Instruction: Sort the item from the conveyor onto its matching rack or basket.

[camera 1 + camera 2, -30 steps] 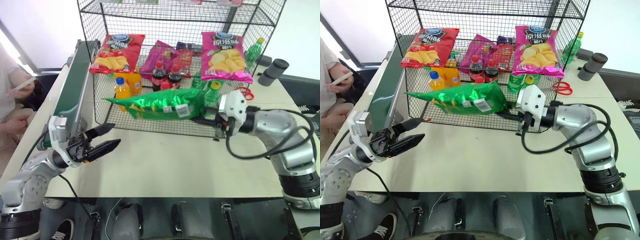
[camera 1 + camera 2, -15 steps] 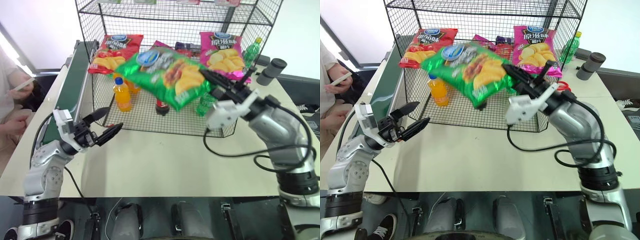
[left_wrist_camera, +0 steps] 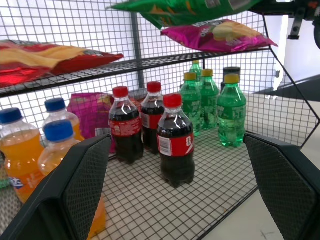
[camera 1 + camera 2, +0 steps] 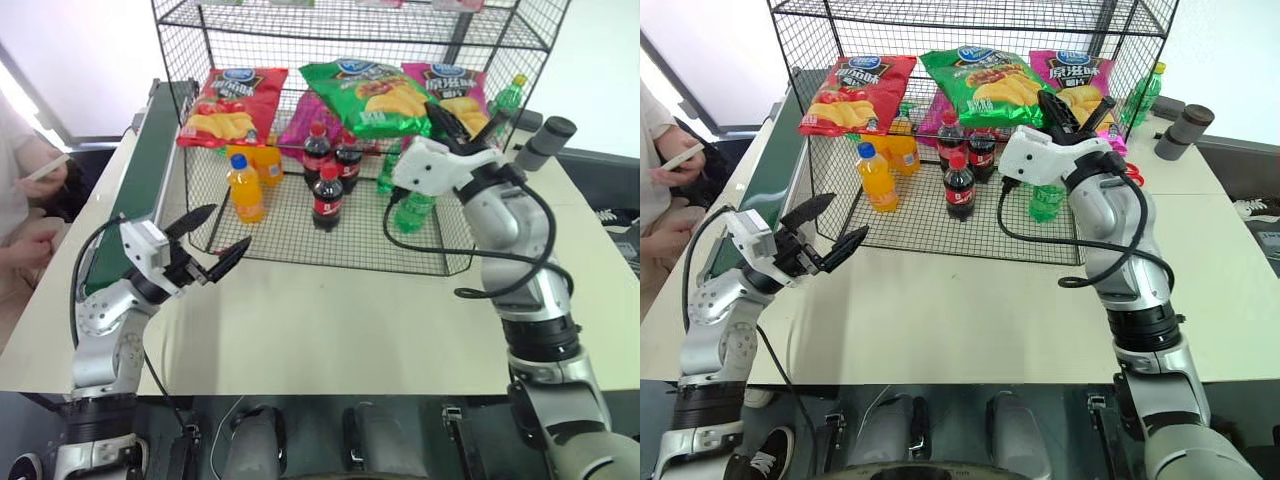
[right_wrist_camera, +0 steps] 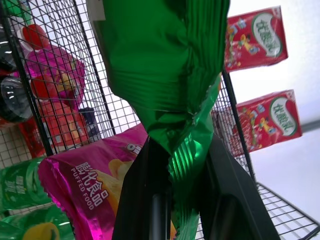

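Note:
The robot's right gripper will release the green crisp bag, now hanging at the rack's middle tier, on the middle level [image 4: 340,100] between the red bag and the pink bag.
The item, a shiny green crisp bag [image 4: 368,95], hangs at the middle tier of the black wire rack [image 4: 190,60], between a red bag and a pink bag. My right gripper [image 4: 445,112] is shut on its crimped right edge, which the right wrist view shows pinched between the fingers [image 5: 150,200]. Whether the bag rests on the shelf I cannot tell. My left gripper [image 4: 226,228] stands open and holds nothing, low in front of the rack's left corner, beside the dark green conveyor [image 4: 145,170]. Its fingers [image 3: 75,185] frame the bottles.
On the middle tier lie a red crisp bag [image 4: 232,105] and a pink one [image 4: 440,80]. Below stand orange bottles [image 4: 245,185], cola bottles [image 4: 328,195] and green bottles [image 4: 420,205]. A person [image 4: 25,190] sits at the left. Grey cylinders [image 4: 545,140] stand right of the rack.
My right gripper has swung the green bag up from low in front of the rack to the middle tier, turning its printed face upward. The left gripper rolled and edged forward, still open.

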`<action>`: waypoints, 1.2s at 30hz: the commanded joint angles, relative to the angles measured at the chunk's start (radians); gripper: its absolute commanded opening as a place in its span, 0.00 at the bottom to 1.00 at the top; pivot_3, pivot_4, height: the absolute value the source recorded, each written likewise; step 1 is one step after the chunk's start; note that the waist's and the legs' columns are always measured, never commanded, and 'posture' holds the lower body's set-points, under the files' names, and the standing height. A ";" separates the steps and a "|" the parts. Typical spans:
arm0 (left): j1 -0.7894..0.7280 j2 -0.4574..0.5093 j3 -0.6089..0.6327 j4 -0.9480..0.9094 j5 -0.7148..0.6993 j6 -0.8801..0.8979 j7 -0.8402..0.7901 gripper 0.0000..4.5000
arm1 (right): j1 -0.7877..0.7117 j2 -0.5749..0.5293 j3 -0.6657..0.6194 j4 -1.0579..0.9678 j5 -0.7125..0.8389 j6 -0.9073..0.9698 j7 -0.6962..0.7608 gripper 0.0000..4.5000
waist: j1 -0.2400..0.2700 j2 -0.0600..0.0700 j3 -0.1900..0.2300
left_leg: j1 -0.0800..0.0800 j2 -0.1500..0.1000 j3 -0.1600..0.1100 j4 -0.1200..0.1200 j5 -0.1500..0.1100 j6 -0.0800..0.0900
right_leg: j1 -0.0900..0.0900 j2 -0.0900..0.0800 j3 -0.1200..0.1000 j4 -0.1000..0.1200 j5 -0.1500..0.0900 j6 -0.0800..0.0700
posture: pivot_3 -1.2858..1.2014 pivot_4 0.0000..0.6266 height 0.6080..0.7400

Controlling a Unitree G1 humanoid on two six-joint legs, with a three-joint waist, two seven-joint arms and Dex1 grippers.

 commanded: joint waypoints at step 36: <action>-0.001 -0.013 -0.061 -0.045 0.042 -0.067 0.099 1.00 | -0.173 0.158 0.141 0.147 0.164 0.161 -0.101 0.58 | 0.001 0.000 0.000 | 0.000 0.000 0.000 -0.001 0.000 0.000 | -0.001 -0.001 0.000 0.000 0.000 0.000 | 0.52 0.24 1.00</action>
